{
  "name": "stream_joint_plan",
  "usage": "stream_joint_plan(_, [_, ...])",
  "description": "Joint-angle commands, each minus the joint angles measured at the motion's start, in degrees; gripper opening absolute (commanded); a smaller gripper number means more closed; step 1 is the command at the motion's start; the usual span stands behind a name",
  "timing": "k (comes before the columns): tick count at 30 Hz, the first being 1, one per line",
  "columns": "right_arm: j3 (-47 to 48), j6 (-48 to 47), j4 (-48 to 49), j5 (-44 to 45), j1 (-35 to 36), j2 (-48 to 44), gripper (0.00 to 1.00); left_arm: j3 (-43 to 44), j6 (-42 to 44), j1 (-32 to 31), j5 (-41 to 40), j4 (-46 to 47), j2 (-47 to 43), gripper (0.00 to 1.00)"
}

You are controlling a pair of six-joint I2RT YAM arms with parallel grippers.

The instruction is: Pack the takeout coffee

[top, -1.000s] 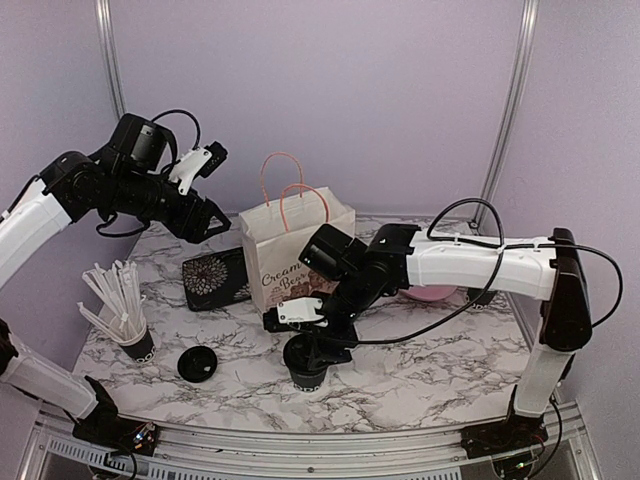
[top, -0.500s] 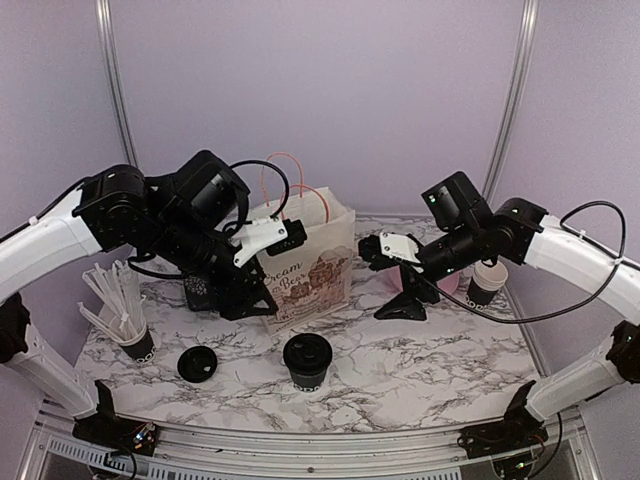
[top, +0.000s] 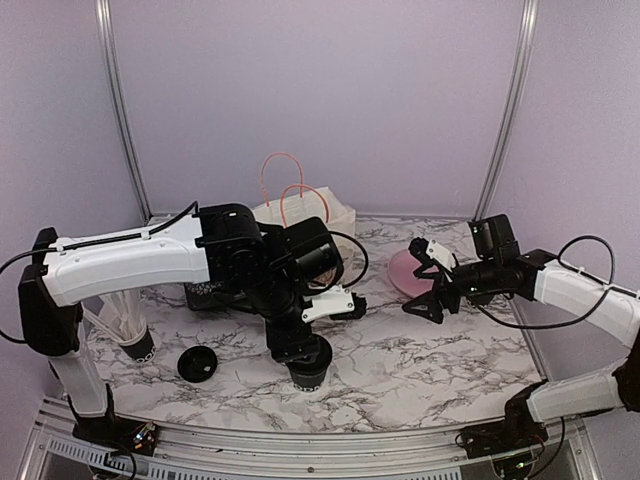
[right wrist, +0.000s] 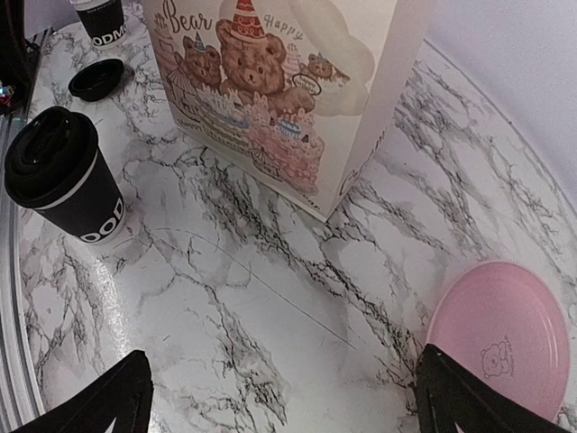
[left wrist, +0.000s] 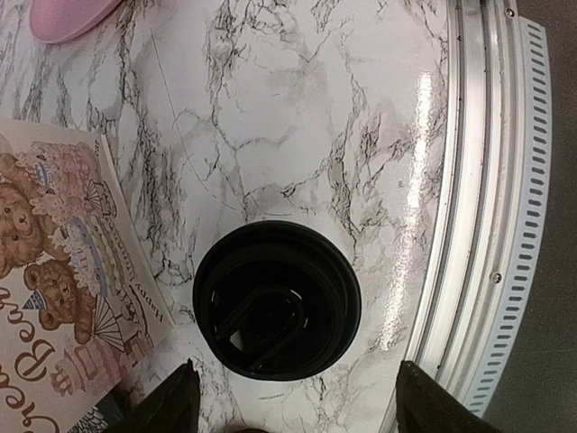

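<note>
The robot's right gripper should close on the front top edge [top: 329,221] of the teddy-bear paper bag, at the end of the orange handle nearer the pink plate.
A takeout coffee cup [top: 309,374], black with a black lid, stands at the front middle of the table. In the left wrist view the cup [left wrist: 277,311] shows from above, lid on. My left gripper [top: 303,350] hangs open just over it, fingertips [left wrist: 177,404] spread wider than the lid, not touching. My right gripper [top: 428,297] is open and empty by the pink plate. The right wrist view shows the cup [right wrist: 63,180] with white lettering and the open right gripper [right wrist: 284,415]. The teddy-bear paper bag [top: 302,213] stands behind, partly hidden by my left arm.
A loose black lid [top: 197,363] lies front left beside a black cup of white straws [top: 134,338]. A pink plate [top: 403,268] lies at the right. The bag [left wrist: 54,271] stands close beside the cup. The metal table edge [left wrist: 478,180] runs along the cup's other side.
My left arm swung down from the left of the bag to over the lidded cup. My right arm pulled back to the right, higher, beside the pink plate.
</note>
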Motion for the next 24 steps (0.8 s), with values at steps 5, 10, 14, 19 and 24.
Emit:
stream_joint_plan(5, [0.03, -0.35, 3.97, -4.55, -0.13, -2.27, 0.98, 3.40, 1.01, -0.09, -0.57, -1.63, 5.59, 0.80])
stream_joint_plan(10, [0.41, -1.24, 3.02, -5.55, -0.14, -1.81, 0.98, 3.01, 0.68, 0.48, -0.26, -1.55, 6.57, 0.80])
stream_joint_plan(14, [0.45, -1.75, 2.54, -6.39, -0.14, -1.74, 0.98, 2.43, 0.55, 1.55, -0.63, -1.26, 6.80, 0.80])
stream_joint_plan(19, [0.20, -2.01, 2.38, -6.90, -0.14, -1.74, 0.98, 1.64, 0.83, 2.62, 1.70, -0.90, 7.19, 0.80])
stream_joint_plan(24, [0.19, -2.33, 2.11, -7.21, -0.14, -1.68, 0.98, 1.44, 0.99, 3.19, 2.77, -0.67, 7.57, 0.80])
